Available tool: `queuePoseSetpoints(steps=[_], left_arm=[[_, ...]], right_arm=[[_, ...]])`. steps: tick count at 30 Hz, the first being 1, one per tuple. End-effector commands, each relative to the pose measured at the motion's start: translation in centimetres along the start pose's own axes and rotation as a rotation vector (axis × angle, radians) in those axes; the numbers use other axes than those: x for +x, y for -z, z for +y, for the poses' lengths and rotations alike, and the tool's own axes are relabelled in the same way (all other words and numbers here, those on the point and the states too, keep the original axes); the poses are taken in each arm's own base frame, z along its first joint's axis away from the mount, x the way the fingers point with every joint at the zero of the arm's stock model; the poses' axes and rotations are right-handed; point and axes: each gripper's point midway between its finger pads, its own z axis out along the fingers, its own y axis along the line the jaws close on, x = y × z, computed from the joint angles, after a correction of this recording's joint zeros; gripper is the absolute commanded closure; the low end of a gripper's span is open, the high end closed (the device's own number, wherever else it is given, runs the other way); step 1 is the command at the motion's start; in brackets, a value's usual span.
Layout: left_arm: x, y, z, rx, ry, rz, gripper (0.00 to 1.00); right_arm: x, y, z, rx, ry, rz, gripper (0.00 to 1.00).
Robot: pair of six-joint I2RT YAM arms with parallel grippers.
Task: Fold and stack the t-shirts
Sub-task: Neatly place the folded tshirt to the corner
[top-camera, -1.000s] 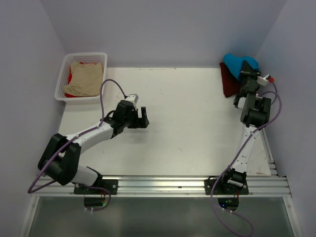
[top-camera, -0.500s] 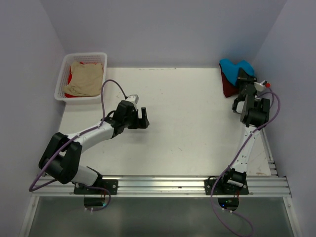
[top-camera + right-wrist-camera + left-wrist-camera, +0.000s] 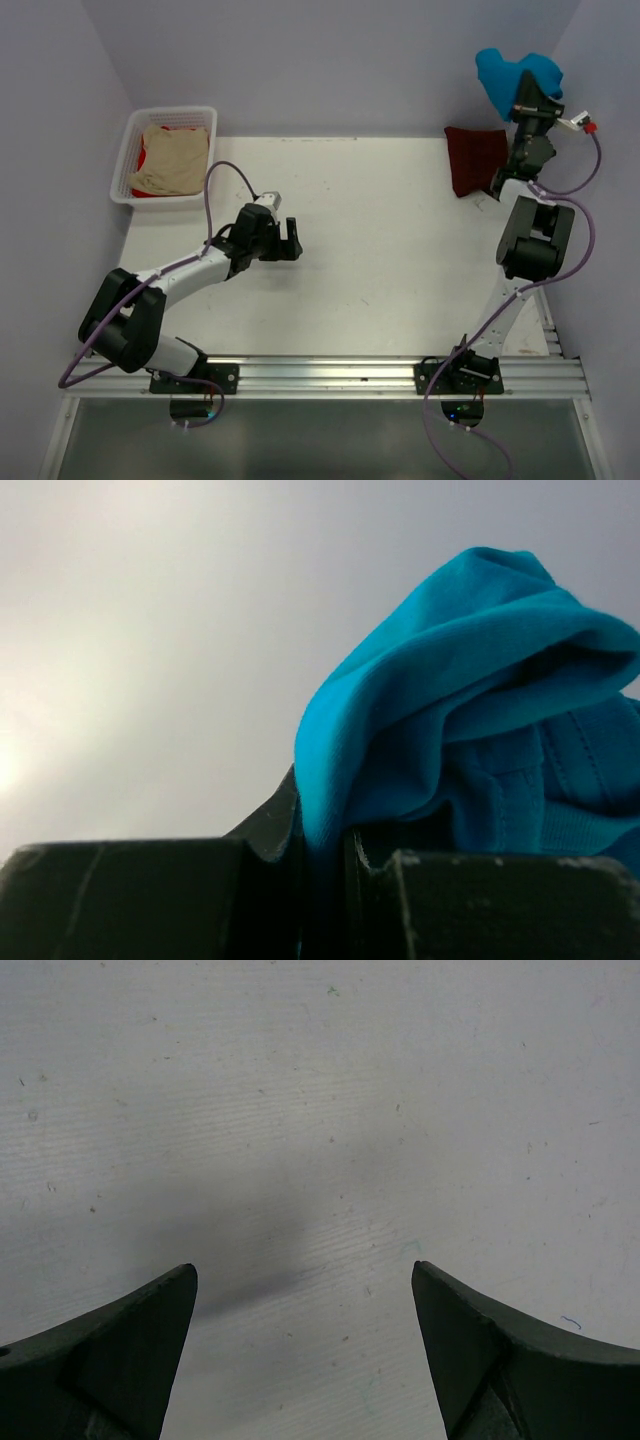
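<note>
The teal-blue t-shirt, now hanging bunched high in the air, will be let go by my right gripper on top of the folded dark maroon t-shirt point(image 3: 471, 152).
My right gripper point(image 3: 527, 98) is raised high at the far right corner and is shut on the teal-blue t-shirt point(image 3: 512, 75), which hangs bunched from it in the air. In the right wrist view the teal-blue cloth point(image 3: 470, 720) is pinched between the fingers point(image 3: 270, 825). The dark maroon t-shirt point(image 3: 474, 158) lies folded on the table below it. My left gripper point(image 3: 291, 240) is open and empty over bare table left of centre; its fingertips point(image 3: 150, 1330) show wide apart in the left wrist view. A beige t-shirt point(image 3: 172, 158) lies over a red one point(image 3: 143, 160) in the basket.
The white lattice basket point(image 3: 205, 115) stands at the far left corner of the white table point(image 3: 380, 250). Grey walls close in on the left, back and right. A metal rail point(image 3: 330, 372) runs along the near edge.
My right gripper has lifted the teal-blue t-shirt up off the maroon one, from low beside it to high above the corner. The left arm has not moved.
</note>
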Motion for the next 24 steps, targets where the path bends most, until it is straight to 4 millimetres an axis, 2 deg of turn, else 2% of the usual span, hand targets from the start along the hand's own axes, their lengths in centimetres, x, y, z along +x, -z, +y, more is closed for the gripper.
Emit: queuePoseSetpoints(steps=[1,2,4,5,8,9,12,13,15,16,19,20,24], left_arm=[[-2.0,0.7,-1.3,0.044,-0.01,-0.066,0.08],[-1.9,0.7,-1.2,0.041,-0.01,-0.063,0.08],[-1.9,0.8,-1.2,0.041,-0.013,-0.067,0.08],[-1.9,0.9,-1.1,0.037,-0.013,-0.069,0.08],[-1.8,1.0,-0.9,0.035,-0.011,-0.072,0.08],[-1.7,1.0,-1.0,0.036,-0.01,-0.071,0.08],[-1.7,1.0,-0.9,0.036,-0.01,-0.073,0.08],[-1.6,1.0,-0.9,0.035,-0.011,-0.072,0.08],[-1.5,1.0,-0.7,0.03,-0.016,-0.069,0.08],[-1.4,1.0,-0.7,0.029,-0.017,-0.066,0.08],[-1.3,1.0,-0.6,0.026,-0.019,-0.064,0.08],[-1.4,1.0,-0.7,0.03,-0.019,-0.066,0.08],[-1.2,1.0,-0.6,0.03,-0.016,-0.062,0.08]], right_arm=[[-3.1,0.1,12.5,-0.385,0.012,-0.108,1.0],[-3.3,-0.3,13.5,-0.41,0.001,-0.112,1.0],[-3.3,-1.2,13.2,-0.395,0.006,-0.11,1.0],[-3.5,-1.7,14.0,-0.408,0.027,-0.118,1.0],[-2.8,-3.3,11.3,-0.326,0.068,-0.101,1.0],[-2.1,-3.4,9.1,-0.294,0.065,-0.081,1.0],[-0.9,-3.1,5.5,-0.233,0.068,-0.055,1.0],[0.1,-2.3,3.0,-0.176,0.088,-0.038,1.0],[0.9,-1.3,0.6,-0.131,0.101,-0.022,1.0],[1.5,-0.4,-1.5,-0.09,0.11,-0.009,1.0],[2.7,1.0,-4.7,-0.029,0.117,0.013,1.0],[3.5,1.8,-7.1,0.013,0.119,0.031,1.0],[4.9,4.2,-12.2,0.105,0.105,0.063,1.0]])
